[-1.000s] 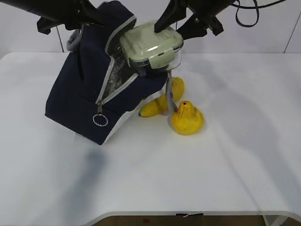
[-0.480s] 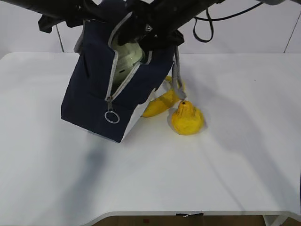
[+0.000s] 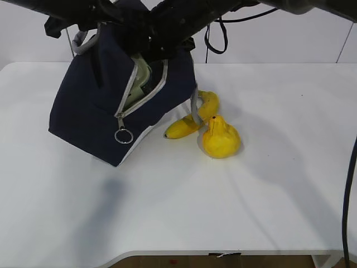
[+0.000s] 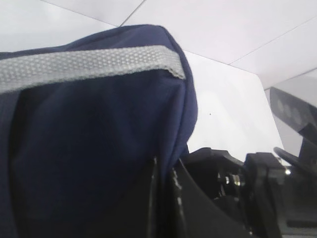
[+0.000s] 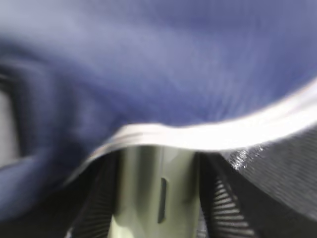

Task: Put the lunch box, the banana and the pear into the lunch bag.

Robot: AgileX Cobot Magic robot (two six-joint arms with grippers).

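Observation:
Next, I release the lunch box with my right gripper inside the navy bag, low (image 3: 140,98) behind the open grey zipper.
The navy lunch bag (image 3: 92,111) hangs tilted just above the table, its grey zipper open down the front. My left gripper (image 4: 163,171) is shut on the bag's top fabric (image 4: 89,139). My right gripper (image 5: 157,196) is shut on the pale green lunch box (image 5: 148,178) and reaches into the bag's mouth. In the exterior view only a sliver of the lunch box (image 3: 142,75) shows through the zipper gap. The banana (image 3: 192,121) lies to the right of the bag, partly behind a hanging grey handle (image 3: 195,109). The pear (image 3: 221,139) sits in front of the banana.
The zipper's ring pull (image 3: 123,135) dangles at the bag's front. Both black arms cross above the bag, and a cable (image 3: 215,39) loops behind. The white table (image 3: 251,195) stretches to the right and toward the front edge.
The lunch box has gone from above the bag's opening down into the bag with my right gripper. The bag has swung and shifted to the left, still held by my left gripper.

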